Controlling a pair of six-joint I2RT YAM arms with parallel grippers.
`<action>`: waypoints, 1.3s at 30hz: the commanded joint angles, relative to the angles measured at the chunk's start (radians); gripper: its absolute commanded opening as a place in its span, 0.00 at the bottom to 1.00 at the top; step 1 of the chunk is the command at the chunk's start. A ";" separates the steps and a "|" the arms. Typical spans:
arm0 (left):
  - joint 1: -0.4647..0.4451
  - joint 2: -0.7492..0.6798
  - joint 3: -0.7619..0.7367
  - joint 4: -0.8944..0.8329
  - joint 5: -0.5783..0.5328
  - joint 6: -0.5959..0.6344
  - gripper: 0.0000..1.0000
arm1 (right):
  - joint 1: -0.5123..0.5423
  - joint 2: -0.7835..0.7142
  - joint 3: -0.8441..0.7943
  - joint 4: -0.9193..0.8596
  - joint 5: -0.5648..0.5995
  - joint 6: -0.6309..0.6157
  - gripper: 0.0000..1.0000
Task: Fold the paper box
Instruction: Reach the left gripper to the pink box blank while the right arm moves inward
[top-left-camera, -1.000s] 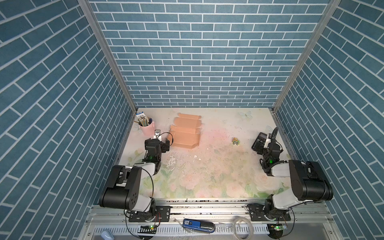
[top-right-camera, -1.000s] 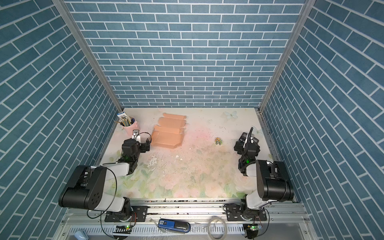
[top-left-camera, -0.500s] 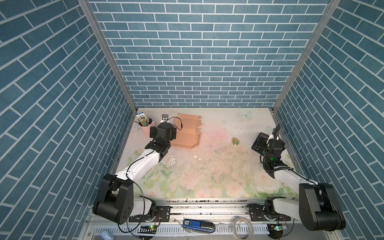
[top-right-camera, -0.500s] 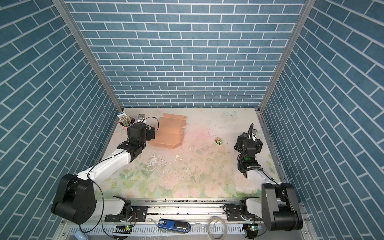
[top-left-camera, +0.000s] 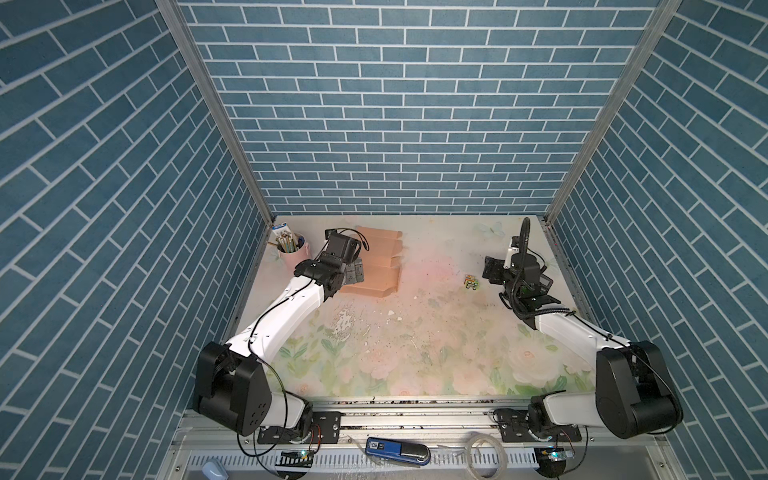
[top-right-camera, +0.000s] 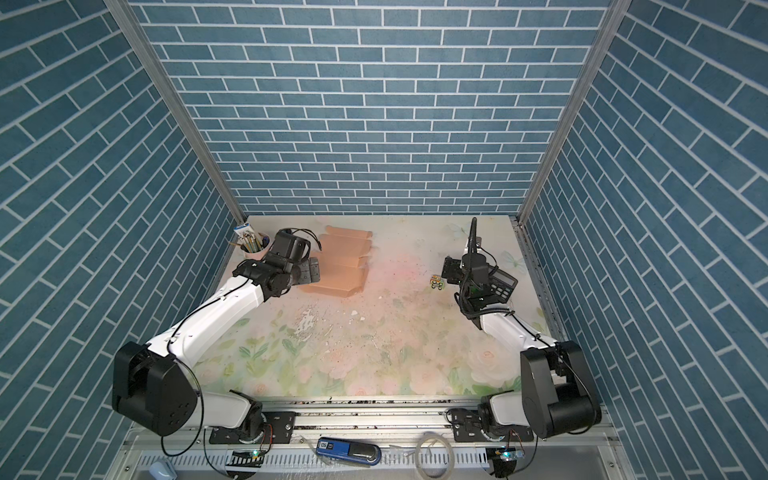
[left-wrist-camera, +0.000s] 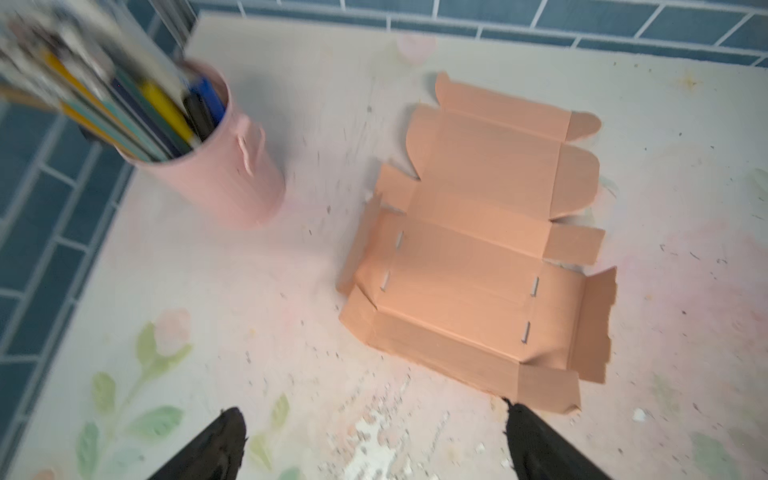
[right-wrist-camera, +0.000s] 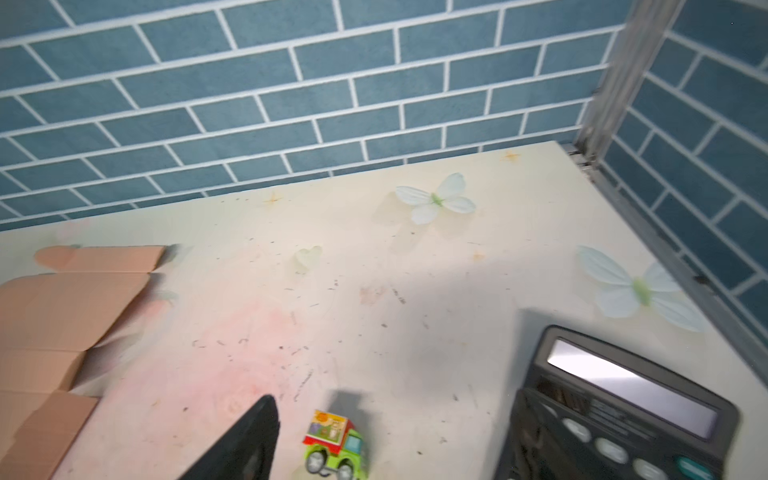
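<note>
My left gripper needs to next go to the middle of the long flap (top-left-camera: 365, 293) (left-wrist-camera: 457, 363) along the paper box's near edge and close there.
The paper box (top-left-camera: 380, 266) (top-right-camera: 340, 266) lies at the back left of the table as an unfolded tan sheet, its flaps spread out and some side flaps slightly raised (left-wrist-camera: 478, 257). My left gripper (top-left-camera: 354, 272) (top-right-camera: 309, 270) hovers over the sheet's left near part, open and holding nothing. In the left wrist view its gap (left-wrist-camera: 372, 409) is just short of the sheet's near edge, with one fingertip (left-wrist-camera: 523, 432) by the near corner flap. My right gripper (top-left-camera: 492, 268) (right-wrist-camera: 395, 399) is open far to the right, above a toy truck (right-wrist-camera: 332, 444). The sheet's right edge (right-wrist-camera: 54, 316) shows in the right wrist view.
A pink cup of pens (top-left-camera: 291, 247) (left-wrist-camera: 216, 166) stands left of the sheet near the left wall. A black calculator (top-right-camera: 503, 284) (right-wrist-camera: 623, 407) lies under my right wrist by the right wall. The toy truck (top-left-camera: 471, 282) sits mid-right. White flecks (top-left-camera: 345, 324) mark the table's middle.
My left arm has stretched from its folded pose near the front to the sheet at the back left. My right arm has unfolded and reached forward and inward above the truck.
</note>
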 joint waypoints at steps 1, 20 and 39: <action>-0.004 -0.028 -0.060 -0.095 0.184 -0.279 1.00 | 0.049 0.045 0.048 -0.030 -0.076 0.066 0.87; -0.028 -0.077 -0.420 0.468 0.261 -0.829 0.75 | 0.162 0.147 0.050 0.100 -0.152 0.073 0.84; 0.007 0.168 -0.498 0.819 0.296 -0.963 0.50 | 0.217 0.069 -0.006 0.232 -0.357 -0.042 0.84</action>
